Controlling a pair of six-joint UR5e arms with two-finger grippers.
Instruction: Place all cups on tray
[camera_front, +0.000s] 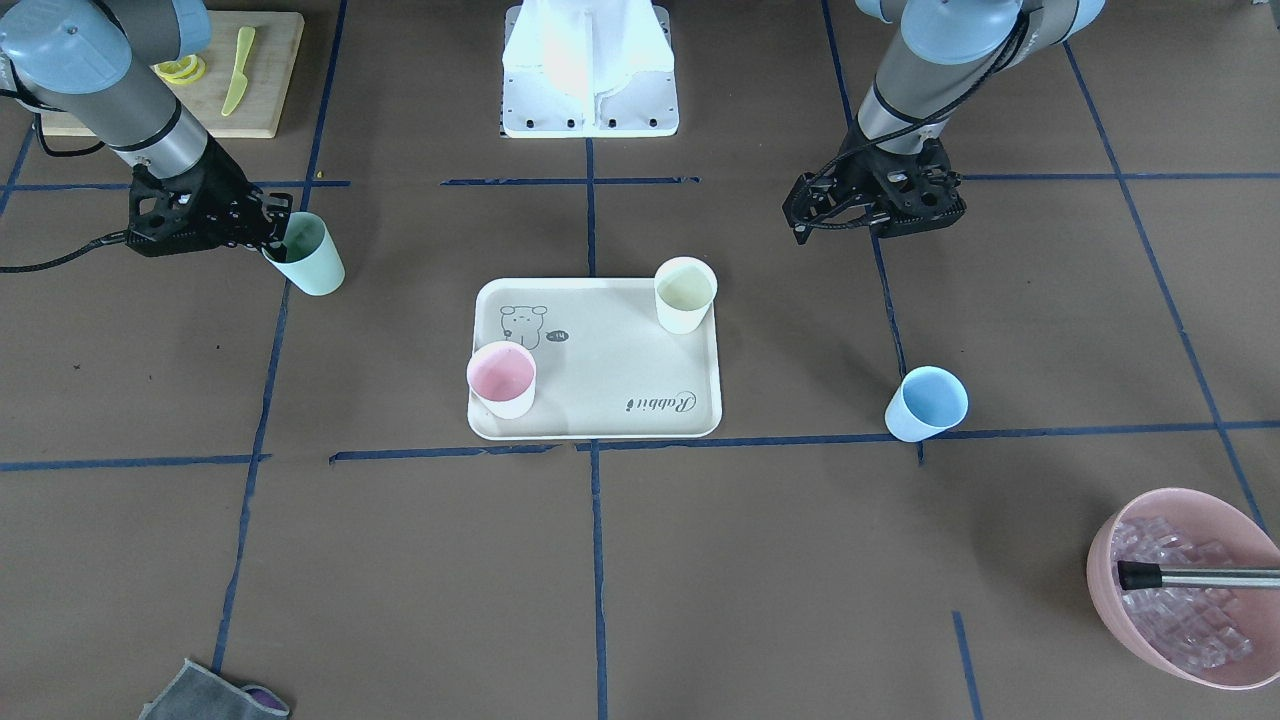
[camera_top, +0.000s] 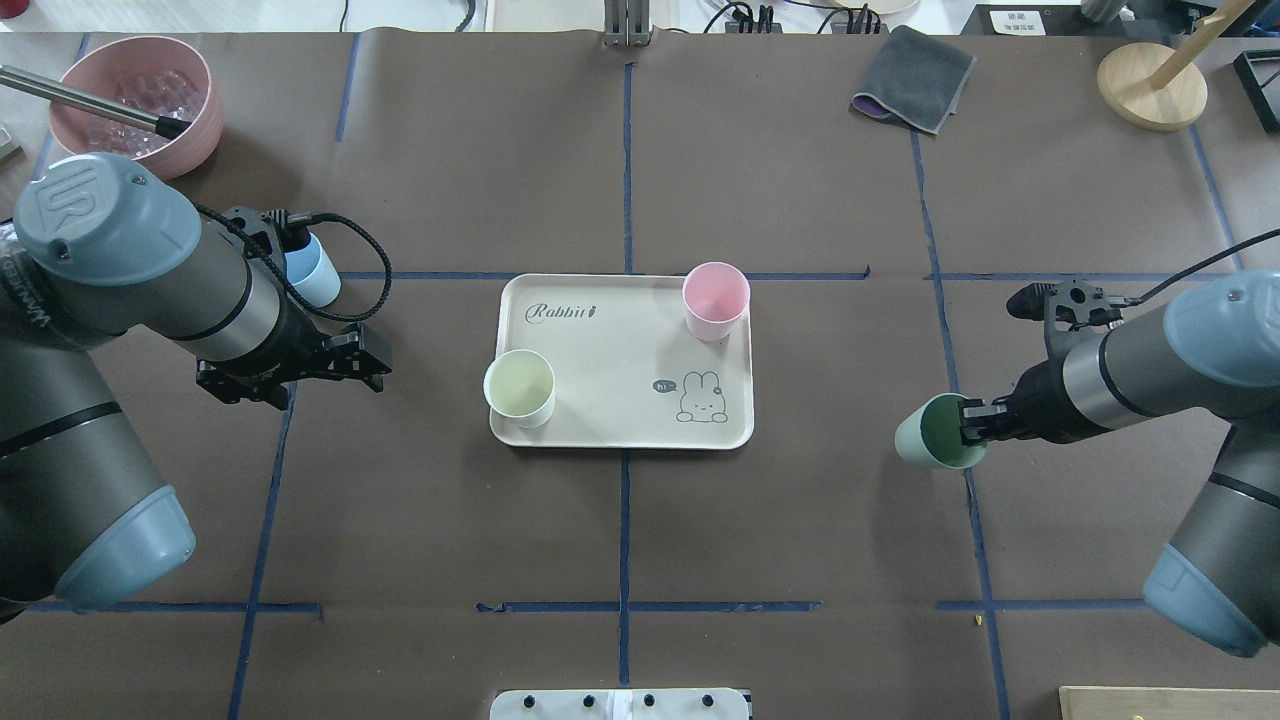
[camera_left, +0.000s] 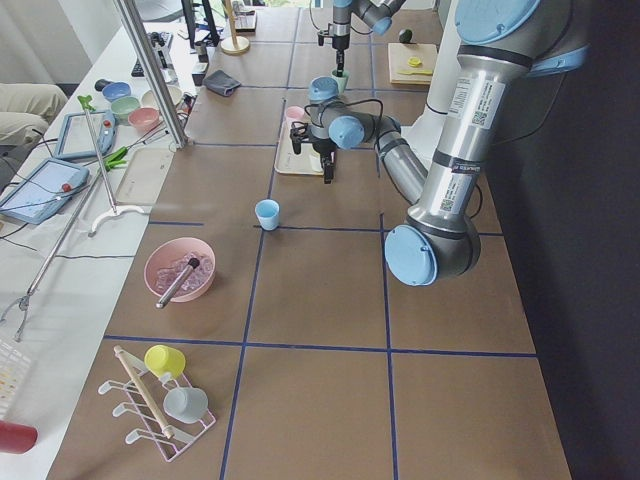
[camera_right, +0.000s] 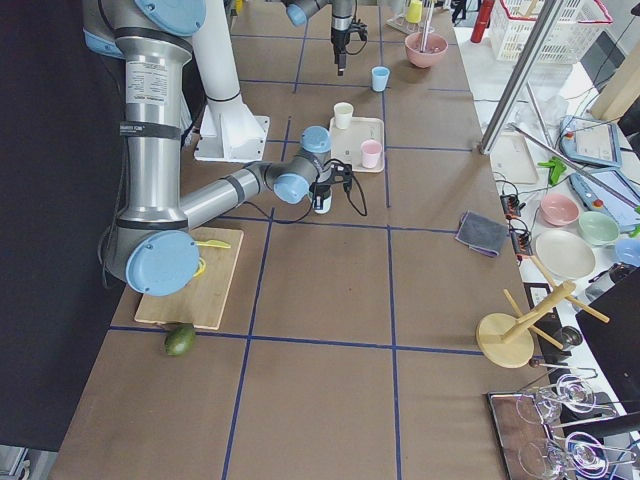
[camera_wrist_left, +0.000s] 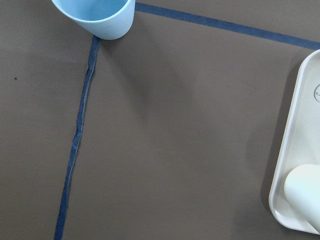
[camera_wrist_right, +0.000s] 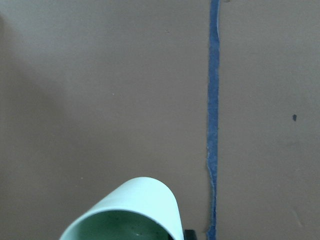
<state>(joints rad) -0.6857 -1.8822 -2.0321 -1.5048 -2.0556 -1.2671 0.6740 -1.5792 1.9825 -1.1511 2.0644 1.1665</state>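
The robot's right gripper should release the mint green cup on the cream tray's little animal drawing (camera_front: 519, 322), next to the pink cup.
The cream tray (camera_front: 600, 400) (camera_top: 610, 340) lies mid-table. The pink cup (camera_front: 502, 378) (camera_top: 715, 300) and the pale yellow cup (camera_front: 685, 294) (camera_top: 520, 388) stand upright on it. My right gripper (camera_front: 272, 235) (camera_top: 972, 422) is shut on the rim of the mint green cup (camera_front: 312, 258) (camera_top: 935, 432) (camera_wrist_right: 130, 212) and holds it tilted, off the tray's side. The light blue cup (camera_front: 925, 403) (camera_top: 312, 275) (camera_wrist_left: 97, 17) stands on the table beyond my left gripper (camera_front: 797, 212) (camera_top: 378, 360), which is open and empty between it and the tray.
A pink bowl of clear cubes (camera_front: 1190, 585) (camera_top: 140, 100) with a metal handle in it sits at the far left corner. A wooden cutting board (camera_front: 250, 80) lies near my right arm's base. A grey cloth (camera_top: 915, 90) and a wooden stand (camera_top: 1150, 95) are far right.
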